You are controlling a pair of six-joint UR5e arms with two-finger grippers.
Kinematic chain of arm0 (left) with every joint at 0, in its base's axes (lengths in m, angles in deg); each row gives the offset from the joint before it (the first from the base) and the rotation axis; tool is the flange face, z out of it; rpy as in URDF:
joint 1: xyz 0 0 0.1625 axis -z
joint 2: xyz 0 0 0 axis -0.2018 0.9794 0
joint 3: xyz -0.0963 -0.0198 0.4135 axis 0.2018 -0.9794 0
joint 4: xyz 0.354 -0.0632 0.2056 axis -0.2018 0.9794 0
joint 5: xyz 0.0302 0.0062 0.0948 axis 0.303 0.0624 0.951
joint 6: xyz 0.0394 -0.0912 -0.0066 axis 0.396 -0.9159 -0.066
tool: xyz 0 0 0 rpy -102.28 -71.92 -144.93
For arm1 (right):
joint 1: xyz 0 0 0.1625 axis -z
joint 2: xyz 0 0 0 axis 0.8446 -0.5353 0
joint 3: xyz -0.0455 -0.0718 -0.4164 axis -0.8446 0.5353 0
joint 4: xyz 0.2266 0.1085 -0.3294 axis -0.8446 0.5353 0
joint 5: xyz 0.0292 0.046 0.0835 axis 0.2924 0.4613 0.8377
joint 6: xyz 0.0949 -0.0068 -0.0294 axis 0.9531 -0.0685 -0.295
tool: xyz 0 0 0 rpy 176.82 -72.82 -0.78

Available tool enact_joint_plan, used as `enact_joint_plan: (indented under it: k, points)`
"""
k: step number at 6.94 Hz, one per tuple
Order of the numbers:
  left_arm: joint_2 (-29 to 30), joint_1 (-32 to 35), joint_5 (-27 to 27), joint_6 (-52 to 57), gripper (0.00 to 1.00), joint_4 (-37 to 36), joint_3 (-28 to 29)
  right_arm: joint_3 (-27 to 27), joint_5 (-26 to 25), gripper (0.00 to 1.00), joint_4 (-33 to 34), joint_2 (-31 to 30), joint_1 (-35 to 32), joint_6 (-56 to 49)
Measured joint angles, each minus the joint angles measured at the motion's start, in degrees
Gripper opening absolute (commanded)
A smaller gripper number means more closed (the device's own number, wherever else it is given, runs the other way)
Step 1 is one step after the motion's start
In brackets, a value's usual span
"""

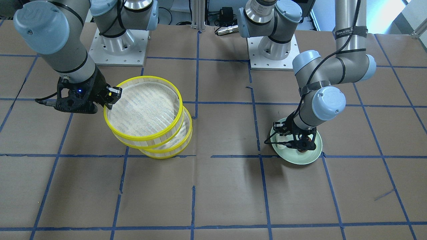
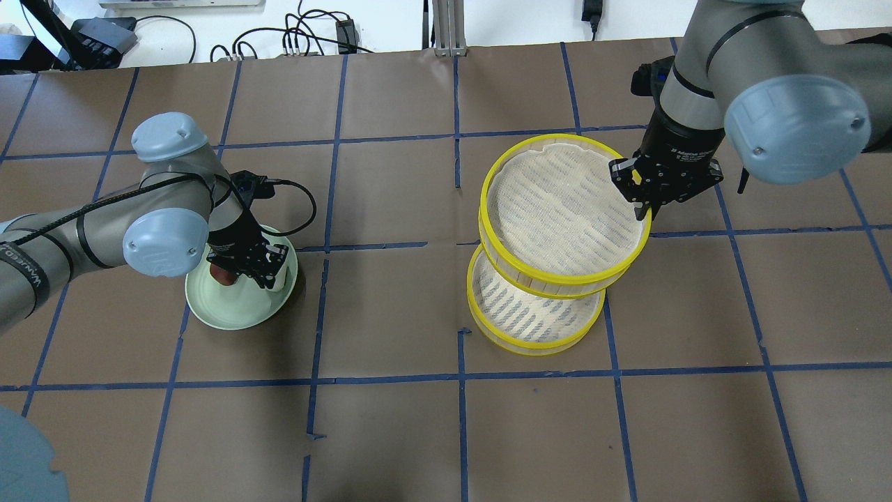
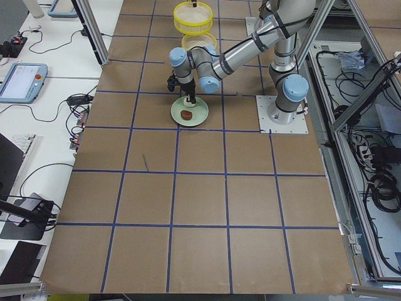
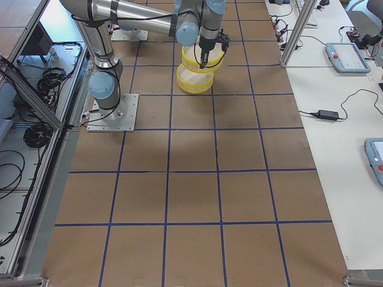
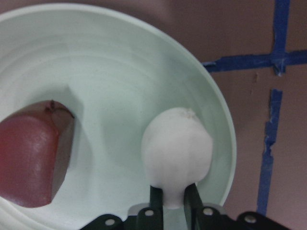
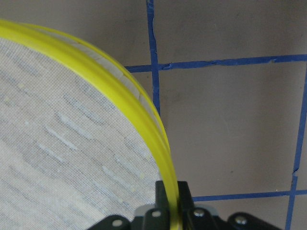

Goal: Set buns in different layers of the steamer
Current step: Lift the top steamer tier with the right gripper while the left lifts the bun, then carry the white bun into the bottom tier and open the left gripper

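The white bun will drop from my left gripper inside the lower steamer layer (image 1: 174, 134), toward the plate side.
My left gripper (image 5: 174, 201) is shut on the lower end of the smooth white bun (image 5: 177, 148), low over the pale green plate (image 5: 120, 62). The dark reddish-brown bun (image 5: 31, 158) lies on the plate beside it. In the overhead view the left gripper (image 2: 270, 274) is over the plate's right part (image 2: 230, 317), next to the brown bun (image 2: 223, 277). My right gripper (image 6: 170, 201) is shut on the yellow rim (image 6: 144, 115) of the upper steamer layer (image 2: 557, 137), holding it raised and offset over the lower layer (image 2: 536, 345).
The table is brown paper crossed by blue tape lines. Both arm bases (image 1: 116, 46) stand at the robot's edge. The plate (image 1: 310, 159) and the steamer stack (image 1: 166, 156) are about two grid squares apart.
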Motion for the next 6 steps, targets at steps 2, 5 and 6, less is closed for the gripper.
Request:
enact_joint_plan:
  k: [2, 5, 6]
  points:
    - [-2.0, 1.5, 0.0, -2.1, 0.12, 1.8, 3.2, 1.7, -0.1, 0.11, -3.8, -1.0, 2.9, -4.3]
    - [-3.5, 12.1, -6.2, -17.2, 0.12, 7.5, 11.3, 1.9, -2.8, 0.11, -6.5, -2.5, 7.8, -12.0]
    - [-3.1, 16.8, -11.3, -24.0, 0.11, 7.0, 12.4, 1.9, -3.9, 0.11, -6.7, -2.6, 8.7, -13.6]
